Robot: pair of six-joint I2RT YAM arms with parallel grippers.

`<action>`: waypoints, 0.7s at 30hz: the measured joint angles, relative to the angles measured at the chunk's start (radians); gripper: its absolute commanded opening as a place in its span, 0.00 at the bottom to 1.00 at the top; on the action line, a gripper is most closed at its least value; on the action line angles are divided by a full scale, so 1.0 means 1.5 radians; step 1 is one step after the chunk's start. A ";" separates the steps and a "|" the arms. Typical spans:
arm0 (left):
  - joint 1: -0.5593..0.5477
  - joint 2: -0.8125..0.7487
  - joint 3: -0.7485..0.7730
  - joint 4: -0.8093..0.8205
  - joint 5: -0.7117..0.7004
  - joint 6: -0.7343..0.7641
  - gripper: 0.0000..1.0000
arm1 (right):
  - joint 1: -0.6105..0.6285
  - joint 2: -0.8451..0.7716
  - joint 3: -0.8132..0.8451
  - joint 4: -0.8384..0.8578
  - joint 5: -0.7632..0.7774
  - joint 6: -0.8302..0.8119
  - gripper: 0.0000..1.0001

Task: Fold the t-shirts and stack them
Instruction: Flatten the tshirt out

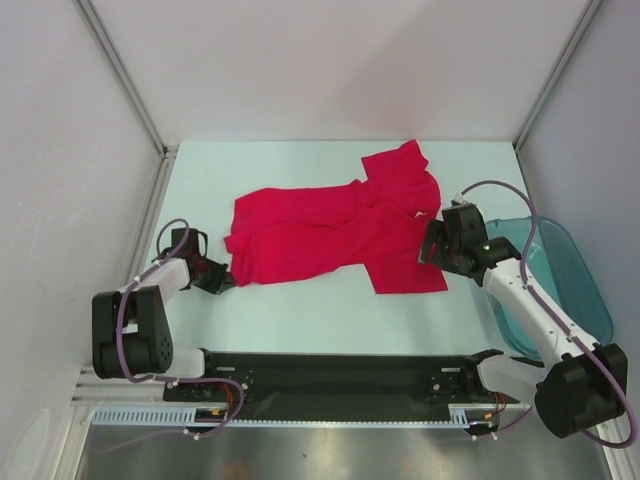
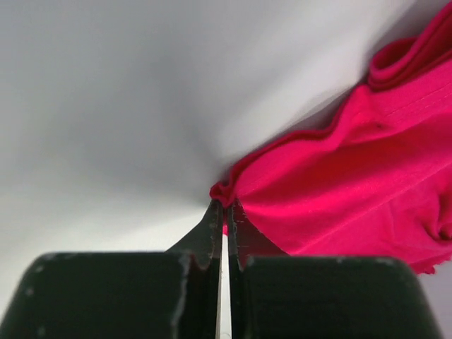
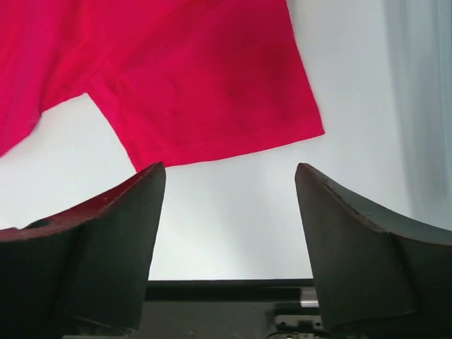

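The robot's right gripper should close on the near corner [image 1: 445, 289] [image 3: 320, 131] beside the teal bin of the red t-shirt, so that both grippers can lift the shirt.
A bright red t-shirt [image 1: 335, 228] lies spread and partly folded in the middle of the white table. My left gripper [image 1: 222, 278] sits low at the shirt's left corner and is shut on a pinch of its hem [image 2: 224, 192]; the red cloth [image 2: 353, 183] fans out to the right from the fingertips. My right gripper [image 1: 432, 246] hovers at the shirt's right edge, open and empty. In the right wrist view its fingers [image 3: 120, 233] frame bare table, with the shirt's edge [image 3: 212, 92] beyond them.
A translucent teal plastic bin [image 1: 560, 285] stands at the right edge of the table under the right arm. White walls with metal frame posts enclose the table. A black base rail [image 1: 330, 375] runs along the near edge.
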 measured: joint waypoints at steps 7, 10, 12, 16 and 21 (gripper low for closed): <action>0.004 -0.070 0.035 -0.053 -0.102 0.084 0.00 | -0.026 0.001 -0.048 -0.001 -0.017 0.085 0.66; 0.005 -0.146 0.067 -0.084 -0.138 0.120 0.00 | -0.032 0.003 -0.062 0.000 0.002 0.155 0.59; 0.005 -0.193 0.080 -0.088 -0.146 0.136 0.00 | -0.026 0.003 -0.074 0.007 0.017 0.203 0.56; 0.005 -0.244 0.092 -0.092 -0.147 0.161 0.00 | -0.002 0.008 -0.107 0.013 0.065 0.294 0.55; 0.005 -0.233 0.093 -0.108 -0.140 0.186 0.00 | 0.004 0.034 -0.134 0.012 0.096 0.342 0.58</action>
